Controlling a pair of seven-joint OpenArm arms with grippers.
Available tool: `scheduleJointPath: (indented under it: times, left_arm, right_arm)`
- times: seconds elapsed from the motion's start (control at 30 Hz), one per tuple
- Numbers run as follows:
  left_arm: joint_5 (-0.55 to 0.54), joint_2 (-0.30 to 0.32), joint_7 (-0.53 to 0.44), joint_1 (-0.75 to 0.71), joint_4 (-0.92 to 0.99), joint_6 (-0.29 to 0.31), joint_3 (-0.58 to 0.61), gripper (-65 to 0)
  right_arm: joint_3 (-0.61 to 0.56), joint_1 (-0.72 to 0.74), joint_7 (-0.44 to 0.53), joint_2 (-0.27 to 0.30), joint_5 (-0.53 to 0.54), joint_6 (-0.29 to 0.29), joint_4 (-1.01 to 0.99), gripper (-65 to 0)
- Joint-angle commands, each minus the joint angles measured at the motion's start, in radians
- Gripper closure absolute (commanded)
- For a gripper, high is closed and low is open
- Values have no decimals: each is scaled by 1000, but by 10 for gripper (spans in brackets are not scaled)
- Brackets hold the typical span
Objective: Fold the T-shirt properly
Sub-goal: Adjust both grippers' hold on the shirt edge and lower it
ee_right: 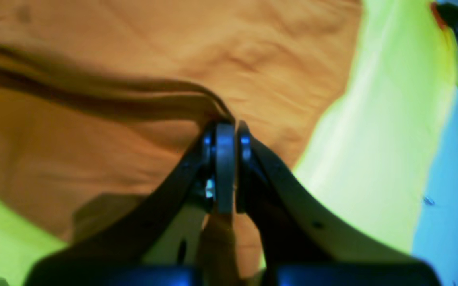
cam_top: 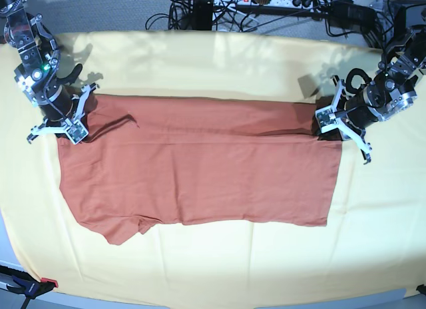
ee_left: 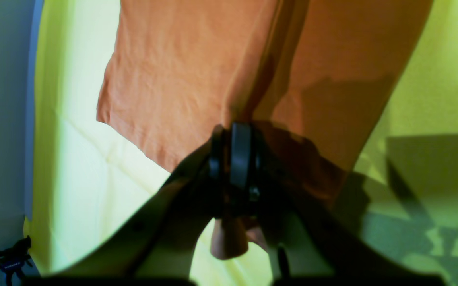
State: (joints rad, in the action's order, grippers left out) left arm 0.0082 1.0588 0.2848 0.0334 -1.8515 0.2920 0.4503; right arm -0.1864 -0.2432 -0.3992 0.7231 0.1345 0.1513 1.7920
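My left gripper pinches the T-shirt's inner fold, beyond its folded near edge; next I open and take the T-shirt's near corner (cam_top: 324, 101) before lifting.
The rust-orange T-shirt (cam_top: 200, 169) lies spread wide across the table, and its near edge looks folded over away from me. At its right end, my left gripper (cam_top: 327, 124) is shut on the inner fold. The left wrist view shows that gripper (ee_left: 235, 151) pinching a ridge of the T-shirt (ee_left: 173, 79), with a bit of fabric poking out behind the fingers. At the left end, my right gripper (cam_top: 72, 126) is shut on the shirt's inner fold. In the right wrist view that gripper (ee_right: 227, 131) clamps a raised fold of the T-shirt (ee_right: 133, 39).
A large pale yellow cloth (cam_top: 233, 62) covers the table under the shirt. Cables and a power strip (cam_top: 266, 2) run along the back edge. A clamp (cam_top: 26, 287) grips the front left corner of the table.
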Motion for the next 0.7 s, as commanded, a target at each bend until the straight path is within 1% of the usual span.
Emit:
scheduleJointPath:
  times: [0.0,0.03,0.1,0.2,0.33,0.37,0.4,0.43,0.5,0.53,0.57,0.6,0.67]
  left_arm:
    - [2,21,-14,14,-11,-15,-13,0]
    - [2,21,-14,14,-11,-15,-13,0]
    - [2,20,-14,14,-11,-15,-13,0]
    - [2,18,-14,14,-11,-15,-13,0]
    - [14,19,-14,14,-11,-15,-13,-1]
    - [34,19,-13,14,-11,-16,-13,-22]
    - [60,19,-14,14,-11,-19,-13,-59]
    - [87,19,-14,14,-11,-31,-13,-106]
    - [115,19,-8,14,-11,-77,-13,-223]
    - [114,19,5,14,-11,-98,-13,-282]
    - [114,19,15,14,-12,-107,-13,-332]
    - [114,19,24,14,-12,-107,-13,-365]
    - [115,19,39,14,-12,-106,-13,-373]
  right_arm:
    - [11,13,21,19,-5,-36,11,0]
    - [11,13,21,19,-5,-53,11,0]
    - [11,13,20,19,-4,-57,11,0]
    - [11,13,21,19,-4,-13,6,0]
    - [11,14,23,19,-4,22,-30,0]
    - [11,17,22,19,-4,26,-39,-13]
    - [11,21,22,19,-4,25,-48,-64]
    - [11,27,22,19,-4,15,-57,-131]
    - [11,42,14,19,-4,-19,-66,-273]
    - [11,51,5,20,-5,-34,-66,-325]
    - [11,62,-8,19,-4,-47,-66,-354]
    - [11,76,-24,19,-4,-67,-66,-360]
    - [11,104,-40,20,-8,-113,-66,-360]
